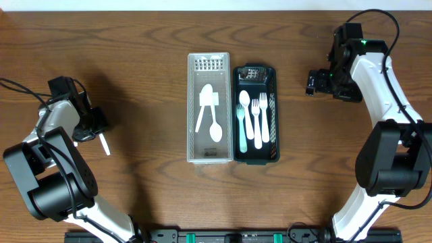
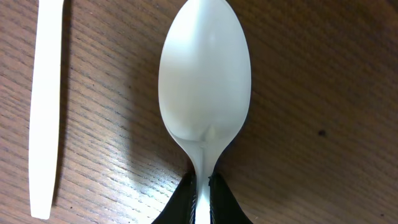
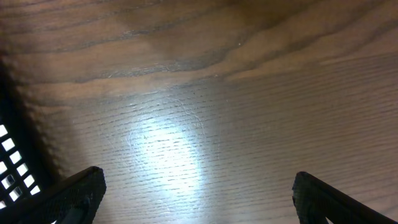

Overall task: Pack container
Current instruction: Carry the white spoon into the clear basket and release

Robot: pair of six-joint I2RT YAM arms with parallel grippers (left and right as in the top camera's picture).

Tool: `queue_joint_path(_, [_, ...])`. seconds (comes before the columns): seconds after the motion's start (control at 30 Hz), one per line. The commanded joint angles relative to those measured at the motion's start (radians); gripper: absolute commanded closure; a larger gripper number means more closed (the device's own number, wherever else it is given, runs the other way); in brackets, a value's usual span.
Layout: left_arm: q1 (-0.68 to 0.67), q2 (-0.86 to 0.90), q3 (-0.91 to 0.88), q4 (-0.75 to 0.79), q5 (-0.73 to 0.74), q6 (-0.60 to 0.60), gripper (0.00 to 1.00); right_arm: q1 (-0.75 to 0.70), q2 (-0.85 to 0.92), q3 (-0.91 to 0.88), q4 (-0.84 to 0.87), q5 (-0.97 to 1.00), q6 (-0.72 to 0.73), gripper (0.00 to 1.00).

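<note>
The robot's left gripper will let go of the white plastic spoon between the white spoons in the clear tray [image 1: 206, 124]. The held spoon is still low over the wood.
My left gripper [image 2: 202, 200] is shut on the handle of a white plastic spoon [image 2: 205, 74], which is low over the wood at the table's far left [image 1: 94, 125]. A second white utensil handle [image 2: 46, 106] lies beside it and also shows in the overhead view [image 1: 104, 144]. A clear tray [image 1: 193, 108] at the centre holds two white spoons [image 1: 214, 128]. A black tray [image 1: 275, 115] next to it holds a teal fork [image 1: 242, 118] and white forks [image 1: 256, 118]. My right gripper [image 1: 312, 82] is open and empty over bare wood [image 3: 199, 193], right of the black tray.
The black tray's perforated edge [image 3: 9, 168] shows at the left of the right wrist view. Cables trail from both arms near the table's left and right edges.
</note>
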Motion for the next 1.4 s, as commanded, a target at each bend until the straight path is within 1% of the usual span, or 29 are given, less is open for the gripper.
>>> queue_joint_path(0.0, [0.000, 0.053, -0.007, -0.019, 0.026, -0.021, 0.94, -0.003, 0.007, -0.005, -0.003, 0.011, -0.007, 0.01])
queue_joint_path(0.2, [-0.040, -0.057, 0.107, -0.113, 0.027, -0.031, 0.94, -0.003, 0.007, -0.005, -0.002, 0.011, -0.007, 0.01])
queue_joint_path(0.33, [-0.140, -0.191, 0.208, -0.192, 0.039, -0.031, 0.94, -0.003, 0.007, -0.005, 0.008, 0.011, -0.008, 0.01])
queue_joint_path(0.4, [-0.219, -0.257, 0.245, -0.228, 0.045, -0.032, 0.94, -0.003, 0.007, -0.005, 0.011, 0.011, -0.008, 0.01])
queue_joint_path(0.5, [-0.372, -0.341, 0.272, -0.251, 0.045, -0.041, 0.94, -0.003, 0.007, -0.005, 0.012, 0.011, -0.008, 0.01])
queue_joint_path(0.63, [-0.591, -0.391, 0.272, -0.249, 0.045, -0.101, 0.95, -0.003, 0.007, -0.005, 0.011, 0.011, -0.008, 0.01])
queue_joint_path(0.73, [-0.750, -0.372, 0.265, -0.242, 0.028, -0.103, 0.94, -0.003, 0.007, -0.005, 0.012, 0.010, -0.007, 0.01])
queue_joint_path(0.83, [-0.848, -0.317, 0.253, -0.237, -0.060, -0.103, 0.94, -0.003, 0.007, -0.005, 0.011, 0.010, -0.007, 0.01])
queue_joint_path(1.07, [-0.934, -0.106, 0.248, -0.222, -0.056, -0.145, 0.94, -0.003, 0.007, -0.005, 0.012, 0.008, -0.007, 0.01])
queue_joint_path(1.2, [-0.949, -0.050, 0.249, -0.204, -0.057, -0.144, 0.93, -0.003, 0.007, -0.005, 0.011, 0.003, -0.007, 0.01])
queue_joint_path(1.23, [-0.948, -0.055, 0.254, -0.207, -0.057, -0.143, 0.91, -0.003, 0.007, -0.005, 0.011, 0.003, -0.008, 0.01])
queue_joint_path(1.27, [-0.945, -0.064, 0.266, -0.216, -0.056, -0.131, 0.66, -0.003, 0.007, -0.005, 0.011, 0.003, -0.008, 0.01])
queue_joint_path(1.3, [-0.938, -0.078, 0.284, -0.229, -0.057, -0.111, 0.44, -0.003, 0.007, -0.005, 0.011, 0.003, -0.008, 0.01])
queue_joint_path(1.33, [-0.931, -0.095, 0.303, -0.241, -0.057, -0.091, 0.30, -0.003, 0.007, -0.005, 0.011, 0.003, -0.008, 0.01])
queue_joint_path(1.37, [-0.920, -0.116, 0.327, -0.254, -0.059, -0.069, 0.26, -0.003, 0.007, -0.005, 0.011, 0.004, -0.008, 0.01])
